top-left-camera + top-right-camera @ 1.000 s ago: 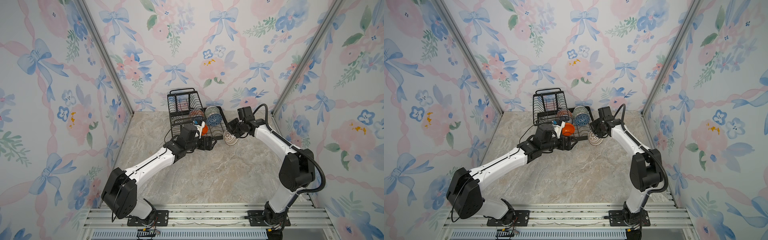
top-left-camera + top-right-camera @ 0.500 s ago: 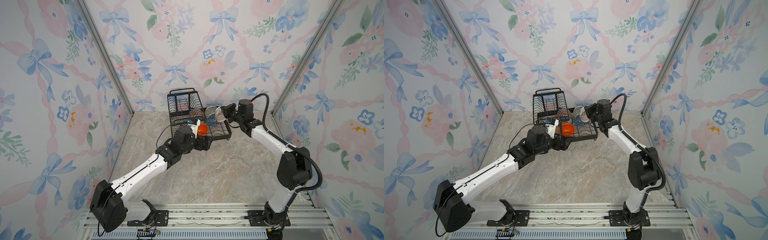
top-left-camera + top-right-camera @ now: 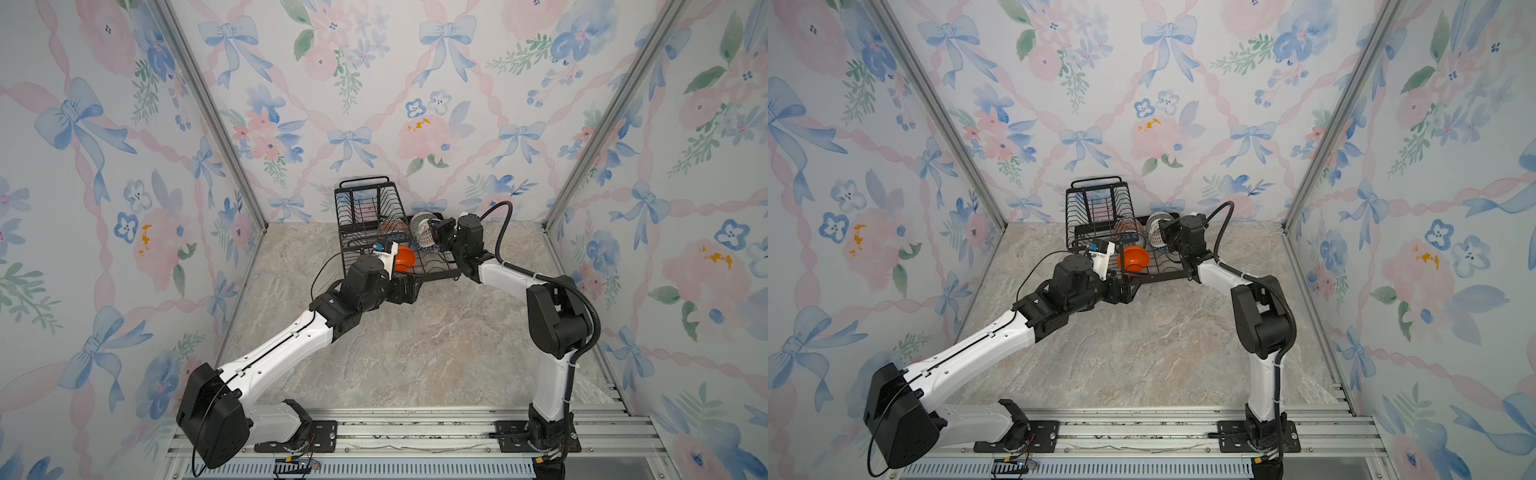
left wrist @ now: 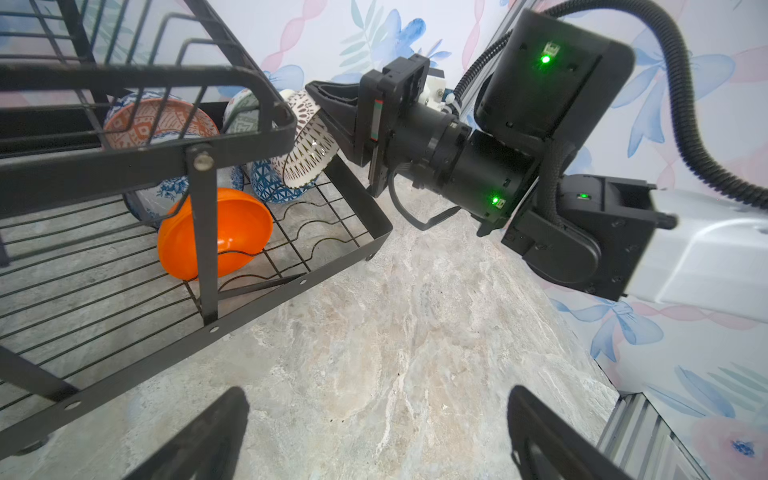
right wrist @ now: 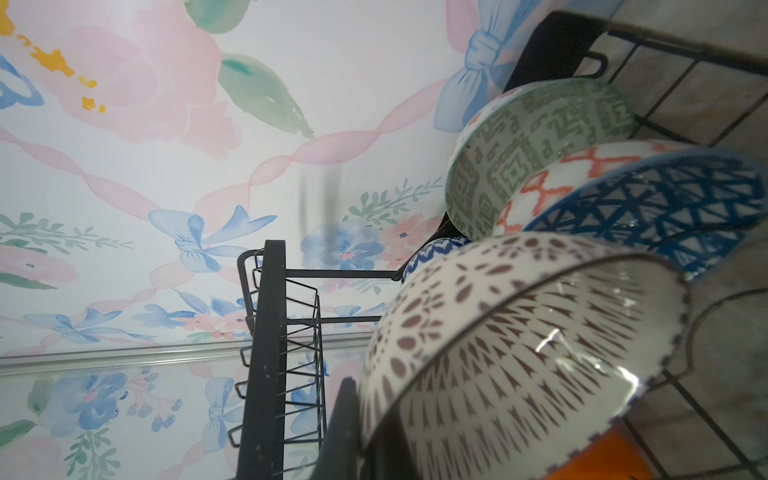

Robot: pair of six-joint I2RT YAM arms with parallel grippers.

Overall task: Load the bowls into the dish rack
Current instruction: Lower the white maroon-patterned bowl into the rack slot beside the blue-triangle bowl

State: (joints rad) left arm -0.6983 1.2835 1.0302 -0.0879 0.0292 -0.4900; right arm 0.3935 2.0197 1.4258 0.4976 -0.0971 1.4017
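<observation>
My right gripper is going to release the white lattice bowl on the rack's base (image 3: 428,253) (image 5: 712,392) beside the orange bowl, near the front edge.
The black wire dish rack (image 3: 363,181) (image 3: 1096,181) stands against the back wall. My right gripper (image 3: 435,235) (image 5: 365,415) is shut on the rim of the white bowl with the dark lattice (image 3: 423,235) (image 4: 307,141) (image 5: 519,353), held tilted over the rack's right end. On the rack's base lie the orange bowl (image 3: 405,257) (image 4: 216,232), the dark-blue bowl (image 4: 270,185), the blue floral bowl (image 4: 166,189), the orange-white bowl (image 4: 158,120) and the grey-green bowl (image 5: 519,153). My left gripper (image 3: 407,289) (image 4: 376,395) is open and empty at the rack's front edge.
The raised basket with its handle (image 5: 266,332) fills the rack's left side. Floral walls close in the marble table (image 3: 415,353) at the back and both sides. The right arm's black cable (image 3: 500,224) loops above its wrist.
My right gripper has carried the lattice bowl from the table at the rack's front right up over the rack's right end. The left arm has drawn back from the orange bowl.
</observation>
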